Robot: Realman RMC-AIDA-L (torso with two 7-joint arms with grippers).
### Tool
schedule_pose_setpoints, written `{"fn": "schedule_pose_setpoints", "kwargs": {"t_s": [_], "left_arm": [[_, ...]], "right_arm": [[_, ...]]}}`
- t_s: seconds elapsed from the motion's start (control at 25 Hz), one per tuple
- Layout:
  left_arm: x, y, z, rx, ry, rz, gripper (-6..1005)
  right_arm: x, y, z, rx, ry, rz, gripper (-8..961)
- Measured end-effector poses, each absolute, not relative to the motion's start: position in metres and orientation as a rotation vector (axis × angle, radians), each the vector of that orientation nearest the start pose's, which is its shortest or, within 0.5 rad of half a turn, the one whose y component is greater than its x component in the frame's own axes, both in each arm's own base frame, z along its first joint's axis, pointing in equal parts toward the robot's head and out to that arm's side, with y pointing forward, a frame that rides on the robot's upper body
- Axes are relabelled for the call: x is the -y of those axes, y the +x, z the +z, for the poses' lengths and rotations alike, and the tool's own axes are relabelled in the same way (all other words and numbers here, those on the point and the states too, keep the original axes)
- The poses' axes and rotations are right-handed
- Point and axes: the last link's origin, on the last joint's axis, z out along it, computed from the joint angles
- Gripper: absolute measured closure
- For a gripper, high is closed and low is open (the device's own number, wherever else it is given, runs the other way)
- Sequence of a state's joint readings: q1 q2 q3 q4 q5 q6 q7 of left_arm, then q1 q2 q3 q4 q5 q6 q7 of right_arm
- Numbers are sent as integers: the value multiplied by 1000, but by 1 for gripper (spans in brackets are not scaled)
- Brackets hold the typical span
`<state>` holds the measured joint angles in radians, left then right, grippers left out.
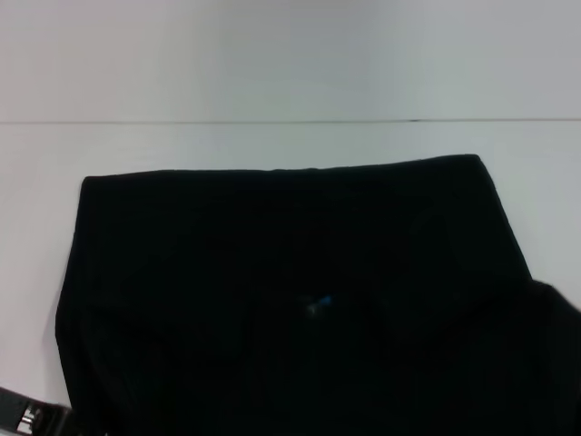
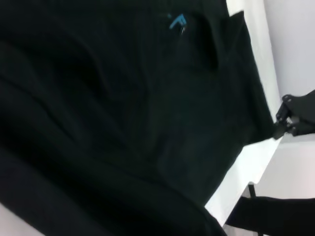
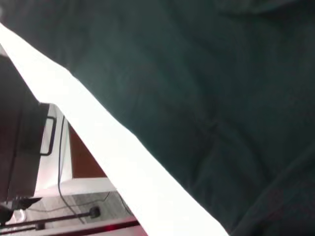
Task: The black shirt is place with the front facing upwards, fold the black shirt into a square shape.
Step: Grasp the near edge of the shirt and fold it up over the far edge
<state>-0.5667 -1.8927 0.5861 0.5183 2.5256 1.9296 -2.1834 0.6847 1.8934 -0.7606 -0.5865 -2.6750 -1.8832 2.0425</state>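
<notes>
The robot's right gripper should release the black shirt's near edge just past the black shirt's far corner (image 1: 449, 136) on the right gripper's side.
The black shirt (image 1: 272, 272) lies over the near half of the white table (image 1: 272, 141) with its near side held up by my grippers, its far edge straight and its small blue neck label (image 1: 318, 304) showing near the middle. The label (image 2: 177, 22) also appears in the left wrist view, above creased black cloth (image 2: 123, 123). A part of my left arm (image 1: 27, 418) shows at the near left corner, beside the shirt's edge. In the left wrist view my right gripper (image 2: 294, 118) sits at the shirt's edge by the table side. The right wrist view shows cloth (image 3: 206, 98) close up.
The white table edge (image 3: 113, 152) runs beside the shirt in the right wrist view, with floor and cables (image 3: 64, 196) below it. Bare table lies beyond the shirt's far edge and to its left (image 1: 36, 236).
</notes>
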Motion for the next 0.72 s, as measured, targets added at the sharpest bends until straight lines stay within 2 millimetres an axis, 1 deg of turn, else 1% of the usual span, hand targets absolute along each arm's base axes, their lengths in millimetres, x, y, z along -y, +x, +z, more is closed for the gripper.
{"fn": "schedule_pose_setpoints", "kwargs": {"t_s": [0.12, 0.24, 0.36, 0.48, 0.6, 0.64, 0.72], "left_arm": [[-269, -314, 46, 2066, -2649, -166, 966], [-283, -310, 54, 2023, -2608, -271, 966], [-305, -307, 65, 1962, -2510, -410, 966], [-330, -307, 77, 1896, -2365, -558, 966], [-352, -309, 88, 1854, -2196, -701, 966], [-360, -311, 91, 1839, -2129, -749, 966], [-372, -312, 93, 1808, -2021, -839, 966]], "right_arm": [[-298, 302, 43, -1600, -2897, -393, 928], [-308, 297, 46, -1582, -2872, -293, 928], [-321, 292, 54, -1568, -2823, -120, 929], [-336, 288, 67, -1575, -2721, 112, 929], [-352, 287, 80, -1616, -2569, 320, 929], [-360, 287, 84, -1632, -2491, 398, 929], [-369, 289, 88, -1654, -2394, 488, 929]]}}
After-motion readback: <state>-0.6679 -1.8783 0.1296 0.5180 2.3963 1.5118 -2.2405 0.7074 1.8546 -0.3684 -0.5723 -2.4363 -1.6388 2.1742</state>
